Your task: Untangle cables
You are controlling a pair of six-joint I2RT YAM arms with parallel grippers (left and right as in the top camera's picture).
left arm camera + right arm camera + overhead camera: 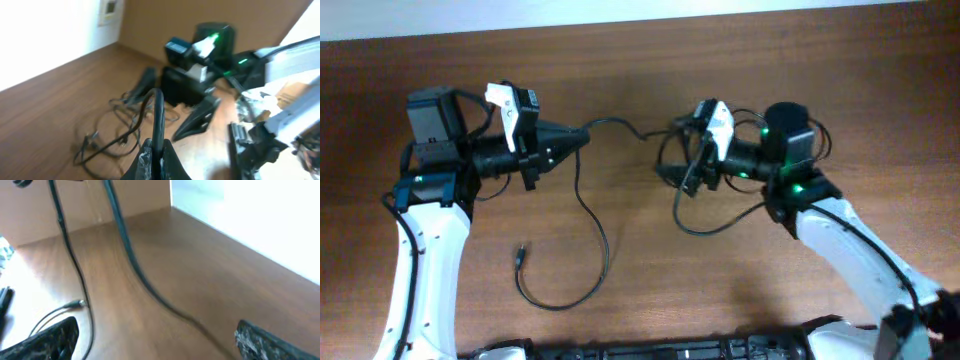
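Observation:
My right gripper is to close next on the hanging strand [589, 207] [75, 262] of the black cable, between my left gripper and the plug end of the cable.
Thin black cables lie on the wooden table. My left gripper [582, 138] is shut on one cable [620, 125], which stretches right to a small tangle [692, 205] at my right gripper [672, 152]. In the left wrist view my jaws [157, 152] pinch this cable [159, 112], with the tangle [117, 132] beyond. A long strand [597, 235] hangs down from the left gripper and curls to a plug end [520, 254]. My right gripper [160, 345] is open, and a cable [125, 245] runs between its fingers untouched. A silvery plug tip [77, 303] lies near its left finger.
The table's far edge meets a white wall [620, 15] at the back. The arms' own thick wires and camera mounts [510, 100] sit above each gripper. The right arm's base link [860, 250] crosses the lower right.

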